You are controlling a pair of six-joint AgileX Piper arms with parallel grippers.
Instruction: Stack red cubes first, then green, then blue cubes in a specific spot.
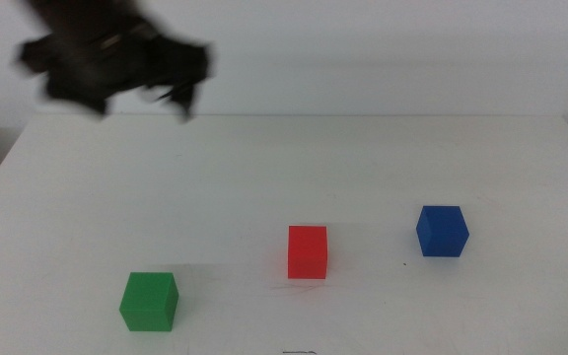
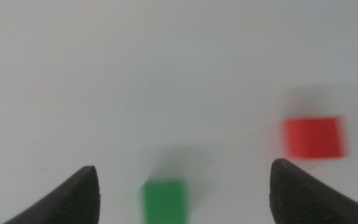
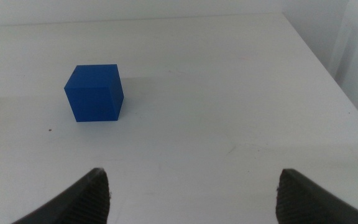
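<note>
The robot's left gripper needs to close on the green cube's opposite sides (image 1: 149, 300) (image 2: 165, 202), because the green cube goes on top of the red cube next.
Three same-sized cubes rest apart on the white table. The red cube (image 1: 307, 251) sits near the middle front, the green cube (image 1: 149, 301) at the front left, the blue cube (image 1: 442, 231) to the right. My left gripper (image 1: 180, 94) hovers blurred high over the far left of the table, open and empty. Its wrist view shows the green cube (image 2: 165, 200) and red cube (image 2: 313, 137) below, both blurred. My right gripper (image 3: 188, 199) is out of the middle view; its jaws stand open and empty, a good way short of the blue cube (image 3: 94, 92).
The table's far edge (image 1: 294, 114) meets a pale wall. The table's right edge (image 3: 319, 59) shows in the right wrist view. Nothing else lies on the white surface.
</note>
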